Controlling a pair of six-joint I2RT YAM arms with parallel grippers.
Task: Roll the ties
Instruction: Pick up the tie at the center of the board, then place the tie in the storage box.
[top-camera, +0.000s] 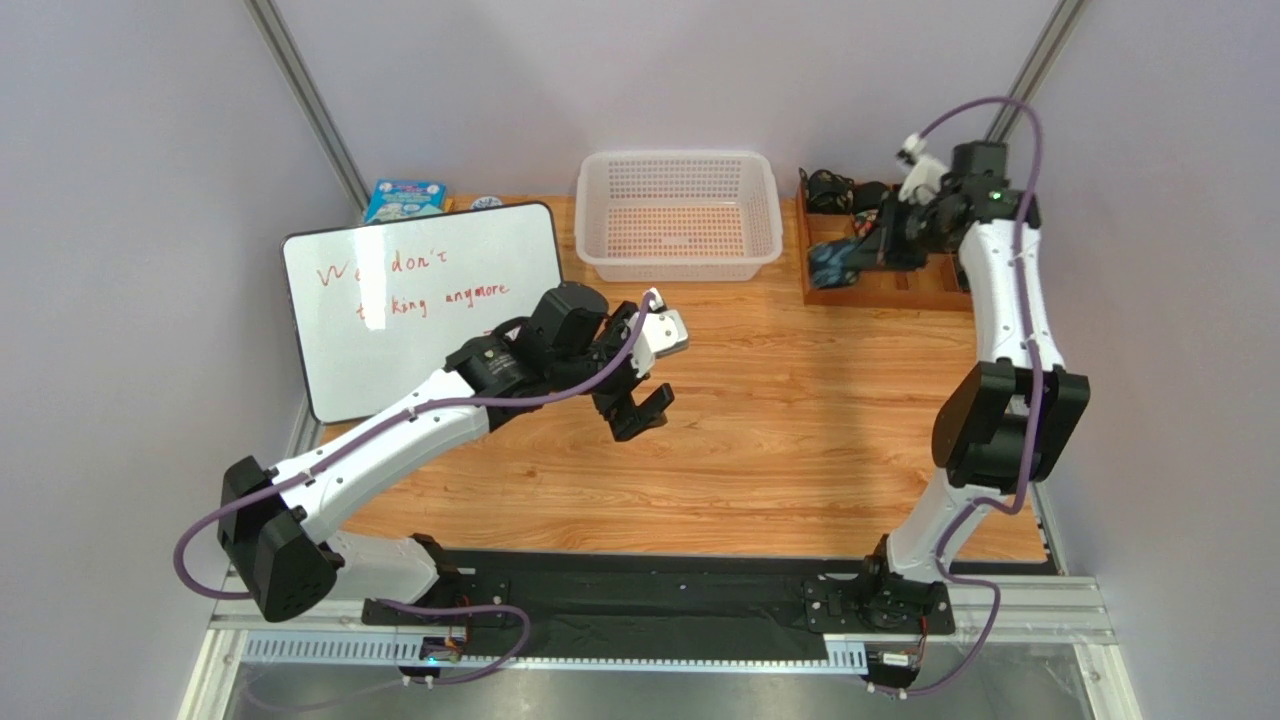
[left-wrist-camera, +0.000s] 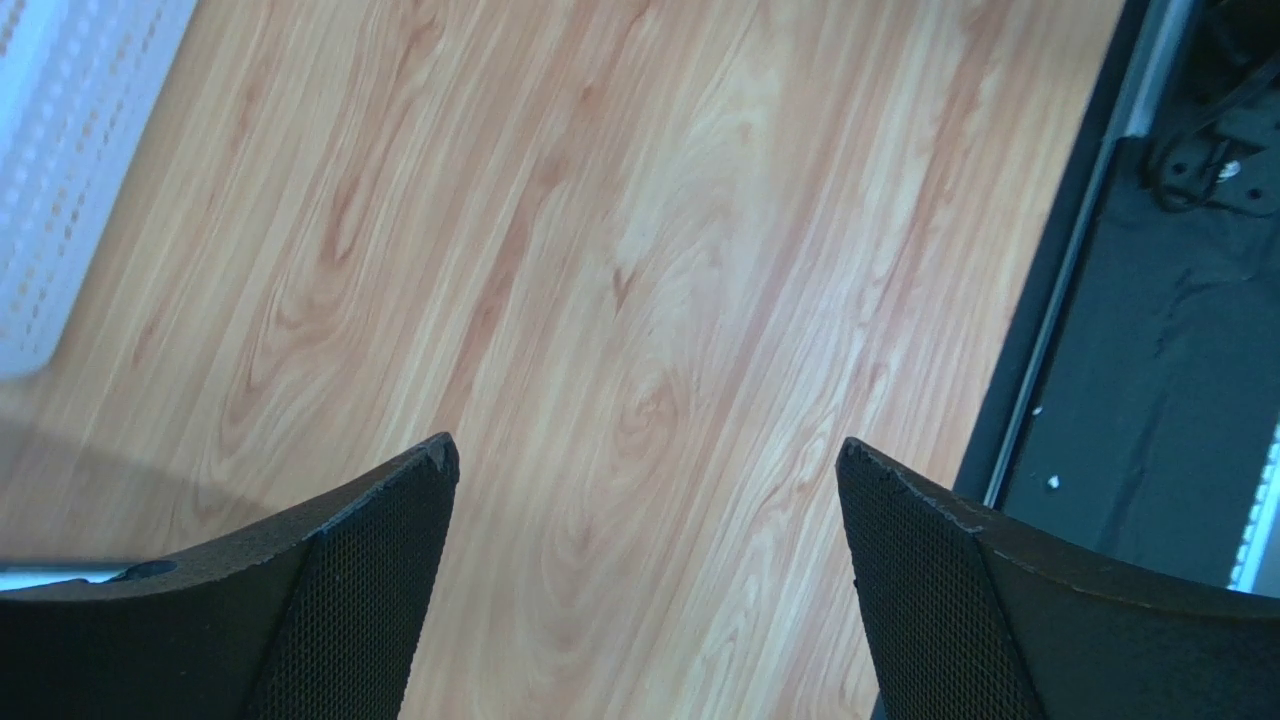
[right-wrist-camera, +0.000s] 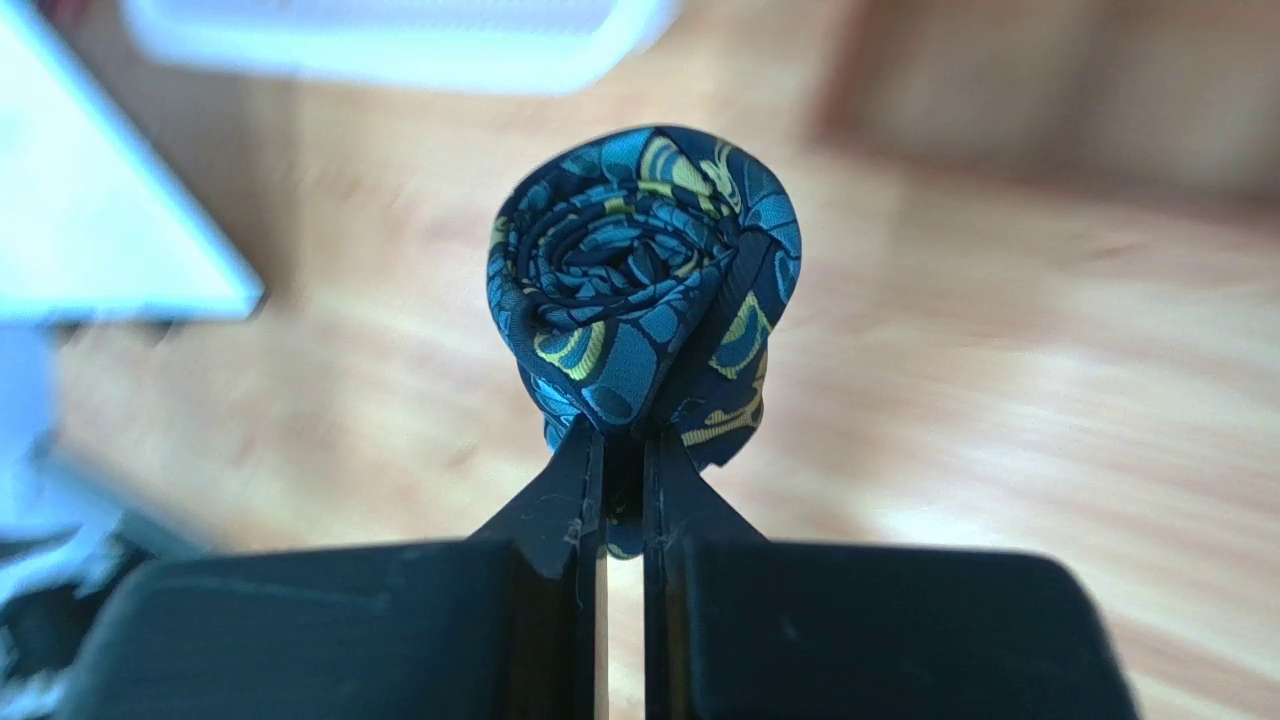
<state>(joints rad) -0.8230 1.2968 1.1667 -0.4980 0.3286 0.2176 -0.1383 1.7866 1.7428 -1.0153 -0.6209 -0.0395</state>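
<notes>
Next, I set the rolled tie down in the wooden tray's front-row compartment (top-camera: 933, 273), which lies beneath the wrist of my right gripper.
A rolled tie (right-wrist-camera: 646, 285), black with teal-blue and yellow paisley, sits pinched at its lower edge between the tips of my right gripper (right-wrist-camera: 624, 435), which is shut on it. From above, that tie (top-camera: 831, 266) hangs over the left end of a wooden tray (top-camera: 902, 296) at the back right, with the right gripper (top-camera: 869, 252) beside it. My left gripper (top-camera: 639, 408) hovers over the middle of the table. Its fingers (left-wrist-camera: 376, 570) stand wide open with only bare wood between them.
A white perforated basket (top-camera: 679, 210) stands at the back centre. A whiteboard with red writing (top-camera: 421, 300) lies at the left, with a blue packet (top-camera: 403, 197) behind it. Dark items (top-camera: 834, 191) lie in the tray's far corner. The table's black front rail (left-wrist-camera: 1052, 300) shows along the near side.
</notes>
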